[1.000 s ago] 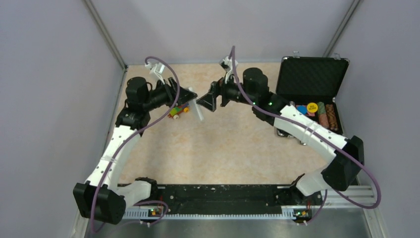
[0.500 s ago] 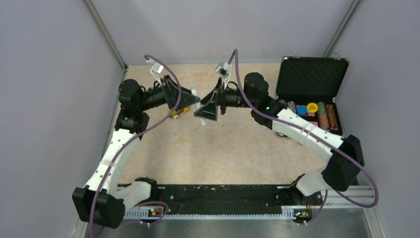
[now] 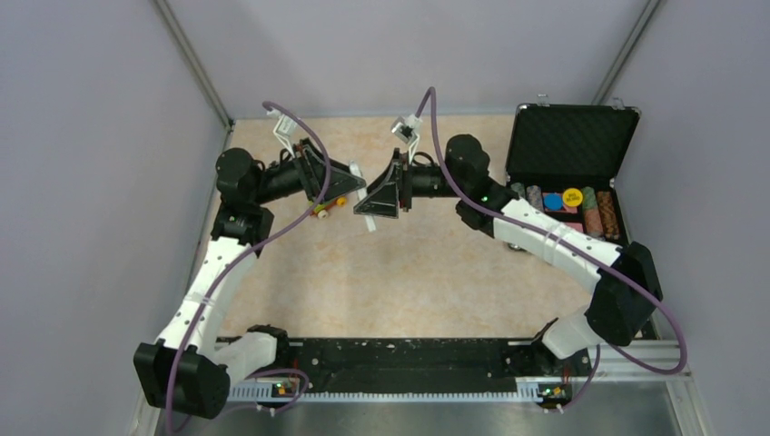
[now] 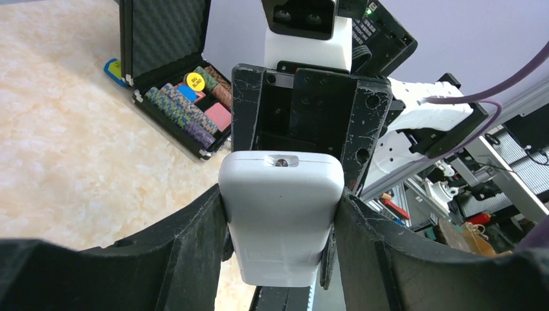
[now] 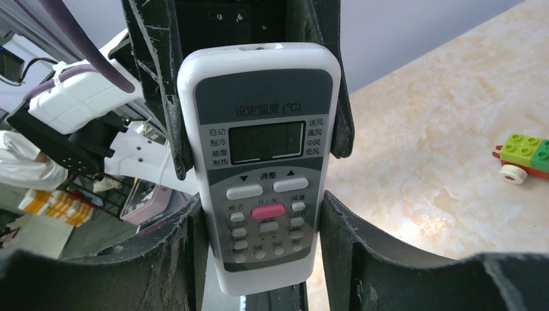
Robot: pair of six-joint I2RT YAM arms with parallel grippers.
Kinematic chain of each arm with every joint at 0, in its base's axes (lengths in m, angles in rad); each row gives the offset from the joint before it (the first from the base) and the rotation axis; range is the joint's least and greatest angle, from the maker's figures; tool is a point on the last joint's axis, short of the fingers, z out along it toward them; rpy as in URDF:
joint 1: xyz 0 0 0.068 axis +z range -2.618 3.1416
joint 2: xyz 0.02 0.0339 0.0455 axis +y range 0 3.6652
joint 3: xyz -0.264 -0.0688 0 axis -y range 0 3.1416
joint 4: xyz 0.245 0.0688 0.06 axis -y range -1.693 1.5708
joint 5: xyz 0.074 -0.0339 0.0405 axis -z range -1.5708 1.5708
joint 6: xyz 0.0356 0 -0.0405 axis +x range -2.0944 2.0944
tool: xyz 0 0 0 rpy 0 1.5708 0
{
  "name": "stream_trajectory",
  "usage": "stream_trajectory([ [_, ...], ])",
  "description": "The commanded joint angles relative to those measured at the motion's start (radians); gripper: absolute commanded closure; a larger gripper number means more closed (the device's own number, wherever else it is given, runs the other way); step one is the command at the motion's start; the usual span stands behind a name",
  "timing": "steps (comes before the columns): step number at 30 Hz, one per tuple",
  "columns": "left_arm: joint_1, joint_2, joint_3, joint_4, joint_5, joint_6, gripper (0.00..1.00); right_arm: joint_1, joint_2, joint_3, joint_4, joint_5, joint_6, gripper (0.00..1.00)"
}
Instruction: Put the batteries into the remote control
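I will use my right gripper to set the remote control, now held between the two arms, down on the table [image 3: 463, 243] beside the black case, with its buttons facing up.
The remote control [image 3: 364, 202] is held in the air between the two arms, above the far middle of the table. My left gripper [image 3: 355, 193] is shut on it; the left wrist view shows its plain light-grey back [image 4: 281, 214] clamped between both fingers [image 4: 194, 227]. My right gripper [image 3: 370, 202] faces it from the other side. In the right wrist view the button face with dark screen [image 5: 262, 162] stands between that gripper's fingers [image 5: 349, 233], which press against its sides. The batteries are out of view.
An open black case [image 3: 567, 154] of poker chips stands at the back right, also seen in the left wrist view [image 4: 165, 39]. A colourful toy-brick train [image 3: 322, 209] lies under the left gripper and shows at the right edge [image 5: 523, 155].
The two grippers came together around the remote control. The right gripper's jaws, wide a moment ago, have closed in on its sides. The left grip is unchanged.
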Motion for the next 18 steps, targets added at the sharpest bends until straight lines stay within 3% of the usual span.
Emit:
stream_trajectory([
  [1,-0.003,-0.033,0.058,-0.127,-0.056,0.122,0.42,-0.003,-0.002,-0.017,0.026,0.054,0.035,0.72],
  [3,-0.003,-0.036,0.122,-0.376,-0.181,0.263,0.16,-0.016,-0.019,-0.040,0.004,0.105,0.043,0.74],
  [5,-0.001,-0.035,0.170,-0.553,-0.325,0.378,0.02,-0.036,-0.037,-0.074,-0.028,0.173,0.049,0.74],
  [9,0.004,-0.052,0.214,-0.797,-0.745,0.438,0.01,-0.078,-0.080,-0.160,-0.192,0.408,0.019,0.74],
  [11,0.006,-0.078,0.203,-0.853,-0.914,0.436,0.01,-0.085,-0.086,-0.191,-0.328,0.624,-0.009,0.74],
  [14,0.006,-0.122,0.181,-0.898,-1.005,0.427,0.01,-0.087,-0.074,-0.211,-0.508,0.898,-0.046,0.75],
  [18,0.006,-0.199,0.136,-0.908,-0.987,0.401,0.01,-0.088,-0.027,-0.225,-0.664,1.155,-0.065,0.75],
])
